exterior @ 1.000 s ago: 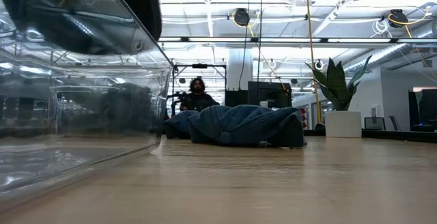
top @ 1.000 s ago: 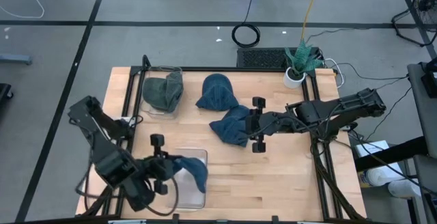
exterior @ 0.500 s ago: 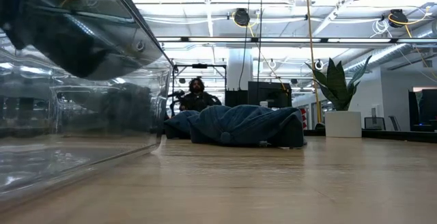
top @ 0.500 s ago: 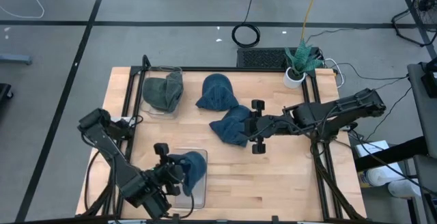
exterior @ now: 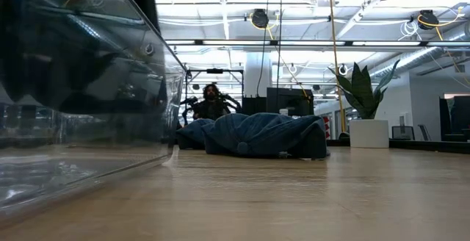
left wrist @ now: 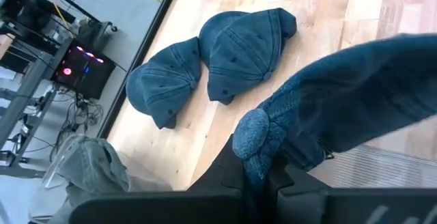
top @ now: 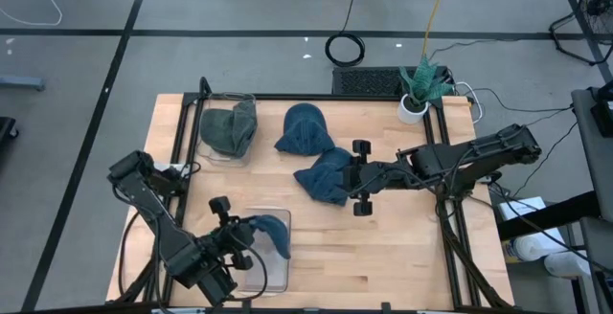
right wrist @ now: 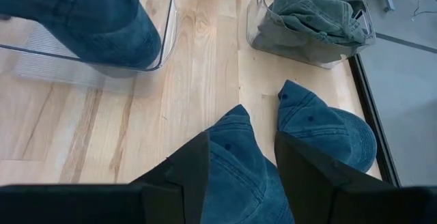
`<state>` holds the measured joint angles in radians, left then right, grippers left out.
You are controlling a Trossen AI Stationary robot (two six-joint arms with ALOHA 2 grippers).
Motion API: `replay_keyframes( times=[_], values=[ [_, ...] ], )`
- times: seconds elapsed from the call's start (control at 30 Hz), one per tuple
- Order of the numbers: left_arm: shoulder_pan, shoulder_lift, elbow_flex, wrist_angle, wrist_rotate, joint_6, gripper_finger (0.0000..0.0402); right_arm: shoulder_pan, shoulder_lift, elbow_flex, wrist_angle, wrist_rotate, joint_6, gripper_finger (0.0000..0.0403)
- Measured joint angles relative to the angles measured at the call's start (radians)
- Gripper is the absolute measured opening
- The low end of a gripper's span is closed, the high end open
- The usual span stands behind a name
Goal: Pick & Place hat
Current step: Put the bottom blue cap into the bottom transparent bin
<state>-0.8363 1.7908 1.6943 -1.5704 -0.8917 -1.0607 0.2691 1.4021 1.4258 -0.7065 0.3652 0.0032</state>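
The robot's left gripper needs to release the blue denim hat in the near half of the clear container (top: 265, 257) by the table's near edge.
My left gripper (top: 239, 243) is shut on a blue denim hat (top: 271, 230), which hangs in a clear container (top: 285, 278) by the table's near edge. In the low view the hat (exterior: 66, 72) shows as a dark mass behind the container's wall (exterior: 110, 145). Two more blue hats lie crown up on the wood mid-table, one (top: 324, 176) nearer and one (top: 305, 128) farther. My right gripper (top: 343, 175) hovers open above the nearer one's right side; in its wrist view that hat (right wrist: 239, 159) shows between the fingers. My left gripper pinches a bunched fold of the hat's cloth (left wrist: 254, 134) between its two fingers (left wrist: 222, 173). The fingers slant down from the table's left. The hat hangs off the fingertips toward the right, inside the container (right wrist: 158, 46); whether it touches the floor cannot be seen.
A second clear container (top: 228, 127) at the far left holds a grey-green hat (right wrist: 307, 12). A potted plant (top: 419, 89) stands at the far right corner. A black frame rail (top: 316, 96) runs along the far edge. A person (exterior: 211, 101) sits beyond the table.
My left gripper has sunk toward the near container and rolled at the wrist, staying shut. The blue hat has gone down with it, turned about, and now hangs inside the container.
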Motion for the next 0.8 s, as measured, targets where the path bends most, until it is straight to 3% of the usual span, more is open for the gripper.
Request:
replay_keyframes(
  times=[0.37, 0.6, 0.8],
  values=[
    [0.005, 0.000, -0.010, 0.034, 0.005, -0.036, 0.0001, 0.000, 0.000, 0.000, 0.000, 0.000, 0.000, 0.0155],
    [0.033, 0.002, -0.109, 0.240, 0.161, 0.008, 0.0001, 0.000, 0.000, 0.000, 0.000, 0.000, 0.000, 0.0155],
    [0.045, 0.002, -0.149, 0.293, 0.198, 0.006, 0.0002, 0.000, 0.000, 0.000, 0.000, 0.000, 0.008, 0.0155]
  ],
)
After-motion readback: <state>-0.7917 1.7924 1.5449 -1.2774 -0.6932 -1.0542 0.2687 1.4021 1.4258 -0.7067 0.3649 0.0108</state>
